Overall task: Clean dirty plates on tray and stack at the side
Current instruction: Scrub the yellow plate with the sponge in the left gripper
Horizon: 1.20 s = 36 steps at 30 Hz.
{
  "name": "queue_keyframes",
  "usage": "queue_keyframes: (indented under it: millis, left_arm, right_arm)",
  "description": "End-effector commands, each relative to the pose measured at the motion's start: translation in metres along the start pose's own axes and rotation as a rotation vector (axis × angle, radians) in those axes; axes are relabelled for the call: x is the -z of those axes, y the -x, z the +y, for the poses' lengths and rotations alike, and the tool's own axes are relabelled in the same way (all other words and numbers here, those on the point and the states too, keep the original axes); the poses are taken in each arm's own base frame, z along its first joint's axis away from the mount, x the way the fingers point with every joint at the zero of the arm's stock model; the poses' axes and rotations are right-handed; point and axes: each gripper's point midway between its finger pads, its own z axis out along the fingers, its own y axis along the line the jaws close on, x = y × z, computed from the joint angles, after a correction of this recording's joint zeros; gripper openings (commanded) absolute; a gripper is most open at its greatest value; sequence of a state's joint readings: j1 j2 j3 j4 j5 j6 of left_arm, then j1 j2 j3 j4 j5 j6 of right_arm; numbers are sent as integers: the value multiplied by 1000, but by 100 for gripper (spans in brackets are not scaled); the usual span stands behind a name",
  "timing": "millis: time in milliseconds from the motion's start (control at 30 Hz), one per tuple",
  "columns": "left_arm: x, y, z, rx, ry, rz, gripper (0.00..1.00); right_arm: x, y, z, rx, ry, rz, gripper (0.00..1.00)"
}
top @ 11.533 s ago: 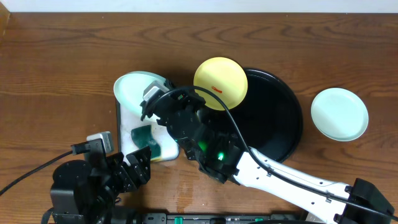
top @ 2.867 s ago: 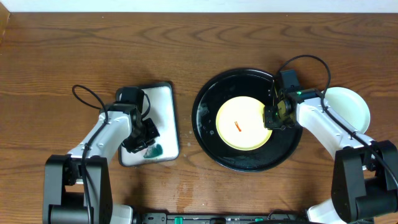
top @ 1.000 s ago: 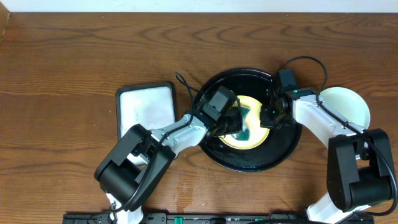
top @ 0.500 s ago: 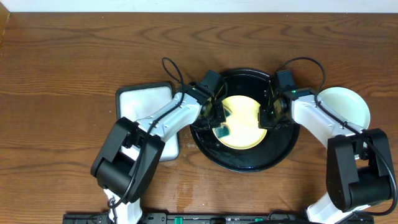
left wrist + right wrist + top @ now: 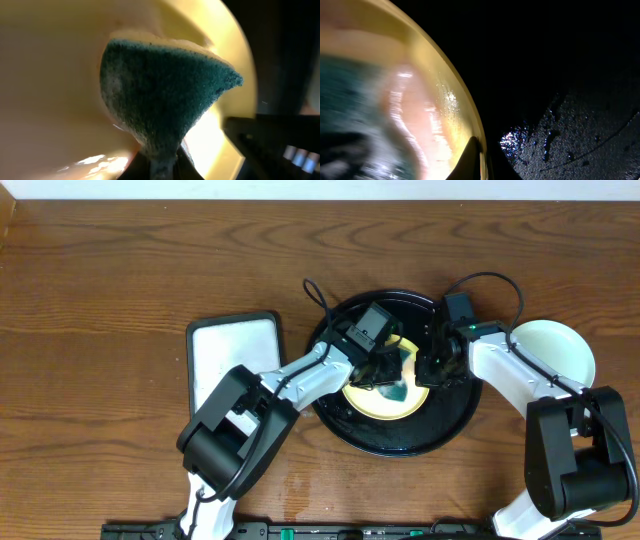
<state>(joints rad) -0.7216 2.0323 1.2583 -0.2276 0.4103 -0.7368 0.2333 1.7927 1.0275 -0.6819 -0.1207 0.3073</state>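
The dark green sponge will go down from my left gripper on the near end of the white dark-rimmed tray (image 5: pixel 235 412).
The pale yellow plate (image 5: pixel 375 406) lies in the black tray (image 5: pixel 452 416). My left gripper (image 5: pixel 393 376) is shut on a dark green sponge (image 5: pixel 403 386) and presses it onto the plate's right half. In the left wrist view the sponge (image 5: pixel 165 95) fans out from my left gripper (image 5: pixel 160 169) against the yellow plate (image 5: pixel 50 75). My right gripper (image 5: pixel 428 372) is shut on the plate's right rim. The right wrist view shows my right gripper (image 5: pixel 480 161) pinching the wet yellow rim (image 5: pixel 456 115) over the wet tray (image 5: pixel 560 75). A mint-green plate (image 5: pixel 556 356) sits right of the tray.
A white rectangular dark-rimmed tray (image 5: pixel 234 358) lies left of the black tray, partly under my left arm. Both arms reach over the black tray from either side. Water drops cover the tray floor. Brown wooden table (image 5: pixel 120 270) surrounds everything.
My left gripper has swept the sponge from the plate's left part across to its right half. The right gripper has stayed on the plate's rim.
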Motion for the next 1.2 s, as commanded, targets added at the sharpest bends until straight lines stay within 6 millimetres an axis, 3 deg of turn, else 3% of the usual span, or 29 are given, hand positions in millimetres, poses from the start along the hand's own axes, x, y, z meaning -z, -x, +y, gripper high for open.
queue_keyframes:
  millis: [0, 133, 200, 333, 467, 600, 800, 967, 1167]
  left_arm:
    - [-25, -45, -1, 38, -33, 175, 7]
    - [-22, -50, -5, 53, -68, 217, 7]
    - [-21, -50, 5, 63, -31, 221, 7]
    - [-10, -37, 63, 141, 195, 163, 7]
    - [17, -16, 121, 202, 446, 74, 7]
    - [43, 5, 148, 205, 614, -10, 7]
    - [72, 29, 147, 127, 751, -95, 8]
    - [88, 36, 130, 110, 747, -93, 8]
    - [110, 33, 96, 111, 623, -77, 7]
  right_arm:
    - [-20, -21, -6, 8, -37, 81, 1]
    - [-20, -21, -6, 8, -37, 81, 1]
    - [-20, -21, -6, 8, -37, 81, 1]
    - [-20, -21, -6, 8, -36, 81, 1]
    - [-20, -22, -6, 8, -36, 82, 1]
    - [-20, -21, -6, 8, -36, 82, 1]
    - [-20, -22, -6, 8, -36, 82, 1]
    - [-20, -22, -6, 8, -37, 82, 1]
    - [-20, -22, -6, 8, -37, 83, 1]
